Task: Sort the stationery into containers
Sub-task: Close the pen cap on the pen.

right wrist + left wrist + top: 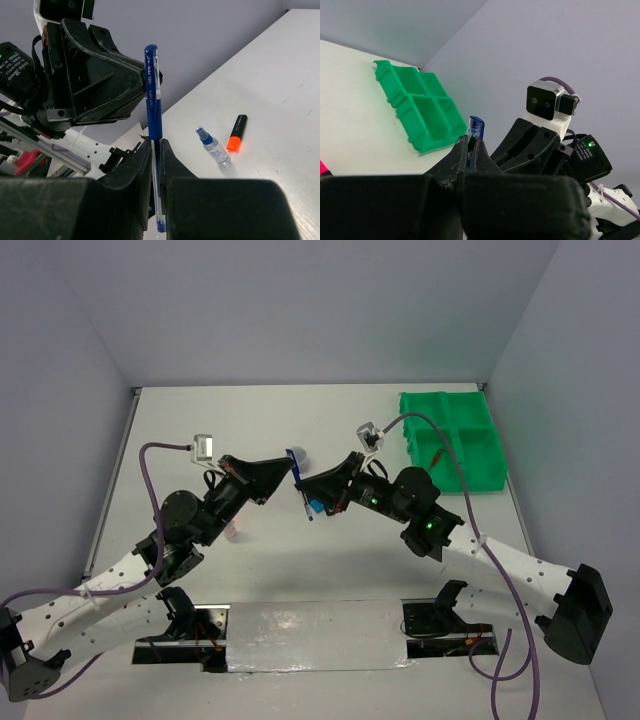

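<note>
Next, I release the blue pen with my right gripper beside the red pen [428, 457] in its green tray compartment.
A thin blue pen [304, 483] hangs in the air over the middle of the table, between both grippers. My left gripper [289, 469] is shut on it near the cap; the cap [476, 125] sticks out past the fingertips in the left wrist view. My right gripper [307, 491] is shut on its clear barrel [153, 105], with the pen upright between the jaws. The green four-compartment tray [485, 475] stands at the far right and also shows in the left wrist view [420, 112]. A red pen [437, 457] lies in one of its compartments.
A small clear spray bottle with a blue top [214, 147] and a black highlighter with an orange-pink end [236, 134] lie on the table. A pink end [232, 532] shows under my left arm. Purple cables loop off both wrists.
</note>
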Available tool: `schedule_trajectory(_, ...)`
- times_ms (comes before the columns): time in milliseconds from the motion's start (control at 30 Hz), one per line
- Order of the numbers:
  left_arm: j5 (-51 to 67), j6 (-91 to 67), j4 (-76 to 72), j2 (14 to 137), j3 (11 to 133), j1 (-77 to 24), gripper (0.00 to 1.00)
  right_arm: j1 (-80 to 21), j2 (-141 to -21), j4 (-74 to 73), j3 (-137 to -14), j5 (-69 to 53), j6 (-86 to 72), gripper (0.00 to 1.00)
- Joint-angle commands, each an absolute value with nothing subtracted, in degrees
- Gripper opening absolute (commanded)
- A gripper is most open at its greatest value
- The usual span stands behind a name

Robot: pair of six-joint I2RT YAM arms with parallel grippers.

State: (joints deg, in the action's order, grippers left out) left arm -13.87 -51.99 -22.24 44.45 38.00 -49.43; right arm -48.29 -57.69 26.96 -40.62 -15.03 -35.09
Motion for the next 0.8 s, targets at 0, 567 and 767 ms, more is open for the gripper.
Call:
schedule_trajectory(0,-4.6,-51.1,-13.4,46.2,34.9,-53.0,0.0,-45.7,-57.5,40.9,-47.6,-9.7,-35.7,0.0)
schedule_trajectory(567,-16.4,-46.3,1.4,41.2,46.1,-54.3,0.22,-46.3,-59.9,44.0,-38.7,-25.2,-30.7,0.0)
schedule_trajectory(767,-16.2,-44.9,1.3,42.6,49.7,-54.3,0.46,-46.3,-60.1,42.3,-38.8,-24.3,-30.6,0.0)
